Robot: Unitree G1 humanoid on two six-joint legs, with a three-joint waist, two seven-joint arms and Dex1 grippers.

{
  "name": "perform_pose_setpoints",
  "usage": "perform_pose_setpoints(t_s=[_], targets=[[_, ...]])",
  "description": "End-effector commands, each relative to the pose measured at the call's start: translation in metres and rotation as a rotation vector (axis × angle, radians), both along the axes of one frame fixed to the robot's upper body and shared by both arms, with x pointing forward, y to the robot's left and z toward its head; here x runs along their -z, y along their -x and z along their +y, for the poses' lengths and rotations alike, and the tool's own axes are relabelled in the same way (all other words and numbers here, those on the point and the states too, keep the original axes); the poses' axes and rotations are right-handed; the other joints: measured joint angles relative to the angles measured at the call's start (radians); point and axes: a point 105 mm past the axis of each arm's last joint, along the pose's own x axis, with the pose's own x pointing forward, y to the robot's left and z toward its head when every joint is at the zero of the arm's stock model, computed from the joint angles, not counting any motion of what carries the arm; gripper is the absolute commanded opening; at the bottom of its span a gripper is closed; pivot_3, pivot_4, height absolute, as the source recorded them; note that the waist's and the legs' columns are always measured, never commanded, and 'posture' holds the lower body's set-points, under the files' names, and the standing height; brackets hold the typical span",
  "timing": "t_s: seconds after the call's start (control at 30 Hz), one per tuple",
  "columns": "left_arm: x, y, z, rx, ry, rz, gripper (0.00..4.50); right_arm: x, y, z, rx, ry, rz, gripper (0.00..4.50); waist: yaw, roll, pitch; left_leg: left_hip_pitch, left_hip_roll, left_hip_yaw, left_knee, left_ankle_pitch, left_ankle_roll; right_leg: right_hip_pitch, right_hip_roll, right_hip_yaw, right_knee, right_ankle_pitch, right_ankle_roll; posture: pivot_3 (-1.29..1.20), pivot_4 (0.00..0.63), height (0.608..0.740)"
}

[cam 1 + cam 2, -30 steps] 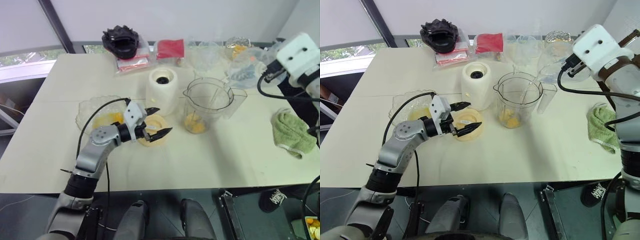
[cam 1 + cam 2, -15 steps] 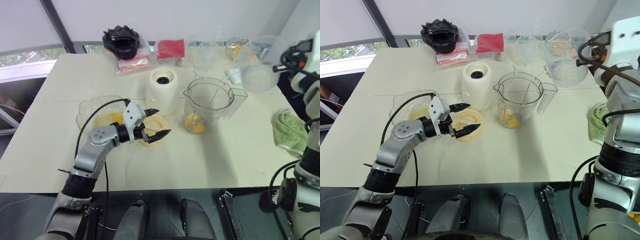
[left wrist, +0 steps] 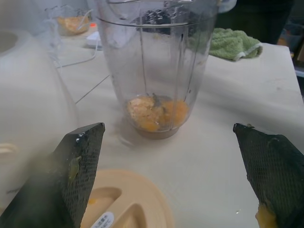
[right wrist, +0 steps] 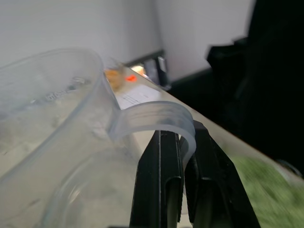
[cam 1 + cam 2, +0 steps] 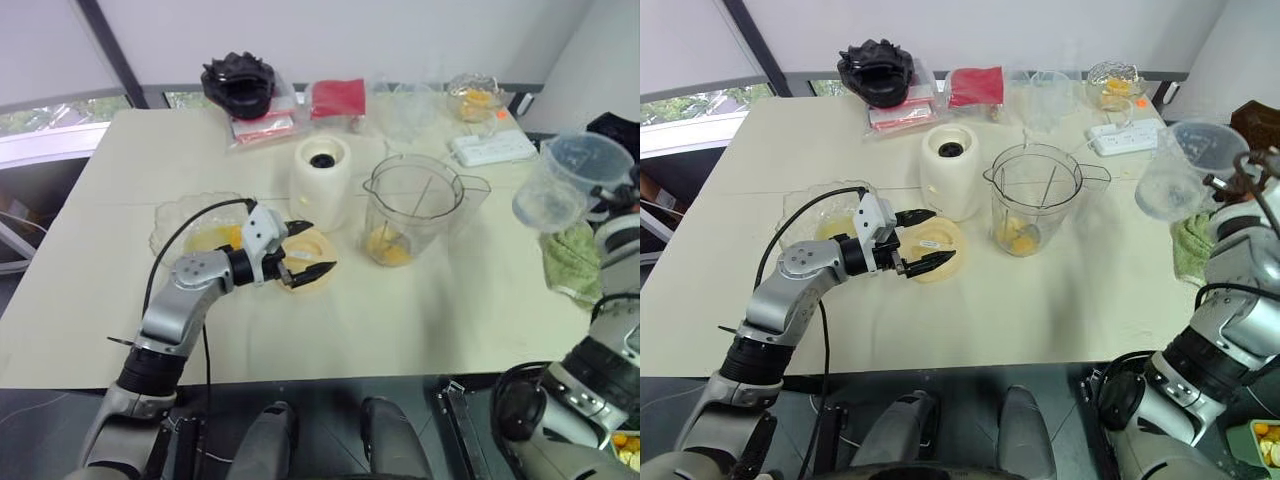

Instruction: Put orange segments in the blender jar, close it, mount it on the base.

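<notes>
The robot's left gripper needs to next close on the bar with the white label (image 5: 301,256) (image 3: 104,220), across the middle of the pale-yellow lid between its hollows.
The blender jar (image 5: 415,205) stands upright near the table's middle, its top uncovered, with orange segments (image 5: 388,245) at its bottom. The cream base (image 5: 322,180) stands just left of it. My left gripper (image 5: 312,250) hovers open just above the flat pale-yellow lid (image 5: 312,275), empty, pointing toward the jar (image 3: 156,61). More orange segments (image 5: 225,238) lie in the crinkled clear bowl (image 5: 175,225) behind my left arm. My right gripper (image 4: 180,133) is shut on the handle of a clear measuring cup (image 5: 575,178), held in the air at the table's right edge.
A green towel (image 5: 575,262) lies at the right edge under the cup. Along the back are a black object (image 5: 240,82), a red packet (image 5: 340,97), clear containers (image 5: 405,112), a tub with orange pieces (image 5: 470,97) and a white power strip (image 5: 490,148).
My right arm has swung the clear cup down and rightward, away from the back of the table, rolling the wrist. The left gripper has stayed over the lid.
</notes>
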Motion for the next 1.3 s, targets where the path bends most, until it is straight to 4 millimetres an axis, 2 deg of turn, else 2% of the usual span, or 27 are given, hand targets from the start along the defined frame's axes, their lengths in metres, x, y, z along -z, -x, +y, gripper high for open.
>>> perform_pose_setpoints(t_s=[0.03,0.13,0.27,0.5,0.6,0.9,1.17,1.3], targets=[[-0.018,0.001,0.005,-0.001,0.013,-0.057,4.50,-0.003,0.000,0.005,0.017,-0.005,-0.106,0.01,-0.003,0.000,0.000,0.000,0.000,0.000,0.000,0.000,0.000,0.000,0.000,0.000,0.001,0.000,0.000,0.00,0.150,0.740],[-0.018,0.001,0.006,-0.002,0.003,-0.061,4.50,0.015,-0.003,0.007,0.035,-0.045,-0.101,0.01,-0.003,0.000,0.000,0.001,0.000,-0.001,0.001,0.001,-0.001,0.000,0.000,0.000,0.002,0.000,0.000,0.00,0.150,0.740],[-0.019,0.004,0.009,-0.010,-0.009,-0.061,4.50,0.049,-0.003,0.009,0.072,-0.047,-0.056,0.01,-0.002,0.000,0.000,0.000,0.000,-0.001,0.001,0.001,-0.001,0.000,0.000,0.000,0.002,0.000,0.000,0.00,0.150,0.740],[-0.019,0.008,0.015,-0.023,-0.028,-0.055,4.50,0.075,-0.004,0.004,0.115,0.013,0.014,0.01,-0.011,0.001,0.000,0.001,0.000,-0.001,0.000,0.001,-0.001,0.000,0.000,0.000,0.003,0.000,0.000,0.00,0.150,0.740],[-0.019,0.010,0.016,-0.022,-0.035,-0.054,4.50,0.085,-0.002,0.002,0.124,0.031,0.039,0.01,-0.014,0.001,0.000,0.001,0.000,-0.001,0.000,0.001,-0.001,0.000,0.000,0.000,0.003,0.000,0.000,0.00,0.150,0.740],[-0.018,0.011,0.015,-0.013,-0.048,-0.053,4.50,0.101,0.001,-0.010,0.155,0.070,0.084,0.01,-0.017,0.001,0.000,0.001,0.000,-0.001,0.000,0.001,-0.001,0.000,0.000,0.000,0.003,0.000,0.000,0.00,0.150,0.740],[-0.017,0.010,0.014,-0.010,-0.057,-0.057,4.50,0.112,0.003,-0.013,0.137,0.071,0.129,0.01,-0.017,0.001,0.000,0.001,0.000,-0.001,0.001,0.001,-0.001,0.000,0.000,0.000,0.003,0.000,0.000,0.00,0.150,0.740],[-0.017,0.010,0.013,-0.009,-0.055,-0.058,4.50,0.119,0.005,-0.012,0.137,0.068,0.159,1.35,-0.018,0.001,0.000,0.001,0.000,-0.001,0.001,0.001,-0.001,0.000,0.000,0.000,0.003,0.000,0.000,0.00,0.150,0.740]])
